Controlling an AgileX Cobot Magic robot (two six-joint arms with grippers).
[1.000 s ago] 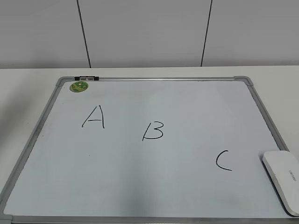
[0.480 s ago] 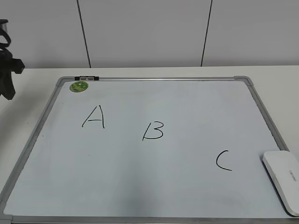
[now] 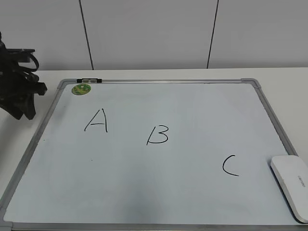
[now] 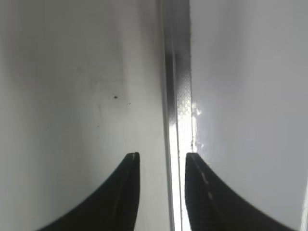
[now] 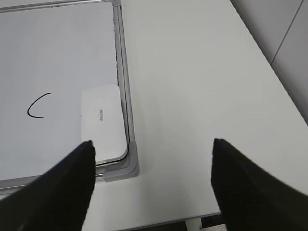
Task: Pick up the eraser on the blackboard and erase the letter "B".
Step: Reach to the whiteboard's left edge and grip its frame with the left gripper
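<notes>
I need to close my right gripper across the long sides of the white eraser (image 3: 292, 173) (image 5: 101, 107), between the word printed on it and its far rounded end.
The whiteboard (image 3: 269, 113) lies flat on the table, with a black "A" (image 3: 96, 121), the letter "B" (image 3: 158, 135) near the middle and a "C" (image 3: 230, 166). The white eraser (image 3: 290, 186) lies in the board's near right corner. It also shows in the right wrist view (image 5: 102, 122), beside the "C" (image 5: 38, 106). My right gripper (image 5: 151, 149) is wide open and empty, high above the table just right of that corner. My left gripper (image 3: 21, 110) hovers at the board's left edge. In the left wrist view it (image 4: 162, 156) is slightly open and empty over the board's frame (image 4: 177, 96).
A round green magnet (image 3: 82, 89) and a small black-and-white clip (image 3: 89, 80) sit at the board's far left corner. The white table (image 5: 202, 86) extends right of the board to its front edge (image 5: 159, 222). A panelled wall stands behind.
My left arm has come into view from the left and moved right and down towards the board's left edge. The eraser and letters have not moved.
</notes>
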